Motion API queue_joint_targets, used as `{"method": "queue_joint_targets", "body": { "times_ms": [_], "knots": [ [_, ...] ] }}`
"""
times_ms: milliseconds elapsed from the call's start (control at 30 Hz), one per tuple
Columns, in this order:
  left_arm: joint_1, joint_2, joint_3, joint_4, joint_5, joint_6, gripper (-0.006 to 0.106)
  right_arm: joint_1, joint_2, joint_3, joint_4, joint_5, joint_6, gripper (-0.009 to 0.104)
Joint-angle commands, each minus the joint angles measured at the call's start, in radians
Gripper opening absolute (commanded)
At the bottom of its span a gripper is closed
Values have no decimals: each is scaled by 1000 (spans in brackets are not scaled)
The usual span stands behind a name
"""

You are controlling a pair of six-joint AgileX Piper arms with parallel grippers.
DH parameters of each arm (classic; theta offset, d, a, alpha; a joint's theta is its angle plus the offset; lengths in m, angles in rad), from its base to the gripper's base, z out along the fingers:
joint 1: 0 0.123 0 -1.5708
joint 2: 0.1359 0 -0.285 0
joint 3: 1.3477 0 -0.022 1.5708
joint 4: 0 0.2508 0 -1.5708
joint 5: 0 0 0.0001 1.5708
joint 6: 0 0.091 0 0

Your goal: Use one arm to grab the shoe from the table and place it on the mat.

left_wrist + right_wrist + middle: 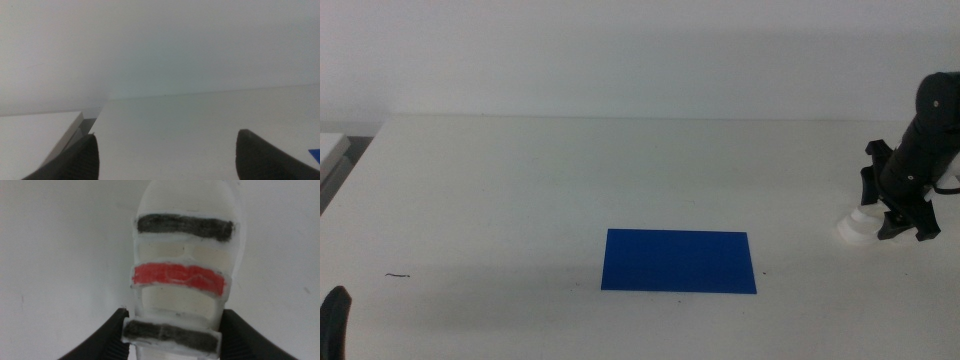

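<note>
My right gripper is going to set down the white shoe. Next, I let go of it on the middle of the blue mat (669, 257).
The white shoe (854, 226) with dark, red and dark straps lies on the white table (520, 180) at the far right, well right of the blue mat (678, 261). My right gripper (906, 234) comes down over its near end. In the right wrist view the shoe (182, 275) fills the middle, and my right gripper (172, 330) has its two jaws pressed against both sides of the sole by the nearest dark strap. My left gripper (334, 322) waits at the bottom left edge; it (165, 155) is open and empty.
A small dark scratch (398, 275) marks the table at the left. A corner of the mat (315, 154) shows in the left wrist view. The table's left edge and a grey strip (335, 160) lie at the far left.
</note>
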Motion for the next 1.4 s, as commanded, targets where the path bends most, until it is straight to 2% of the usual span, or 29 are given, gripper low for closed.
{"method": "queue_joint_targets", "body": {
  "times_ms": [0, 133, 267, 467, 600, 633, 700, 833, 900, 967, 1067, 1167, 1367],
  "knots": [
    [0, 5, 0, -4, -12, -3, 94, 41, -48, -4, -41, 55, 20, -1],
    [0, 5, 0, -4, -12, -3, 94, 171, -120, -5, -48, 52, 30, 3],
    [0, 5, 0, -4, -12, -3, 94, 330, -126, -18, -34, 28, 124, 10],
    [0, 5, 0, -4, -12, -3, 94, 540, -71, -27, -38, -47, 263, 13],
    [0, 5, 0, -4, -12, -3, 94, 615, -19, -59, -18, -45, 210, 14],
    [0, 5, 0, -4, -12, -3, 94, 623, -10, -70, -20, -49, 122, 14],
    [0, 5, 0, -4, -12, -3, 94, 634, -3, -97, -26, -70, -156, 14],
    [0, 5, 0, -4, -12, -3, 94, 652, -3, -150, 16, -47, -925, 14],
    [0, 5, 0, -4, -12, -3, 94, 659, -3, -164, 26, -18, -1260, 14],
    [0, 5, 0, -4, -12, -3, 94, 661, -3, -164, 26, 7, -1542, 14],
    [0, 5, 0, -4, -12, -3, 94, 661, 15, -164, 29, 26, -1867, 13],
    [0, 5, 0, -4, -12, -3, 94, 661, 37, -164, 31, 32, -2023, 11],
    [0, 5, 0, -4, -12, -3, 94, 661, 46, -164, 12, 44, -2122, 10]
  ]
}}
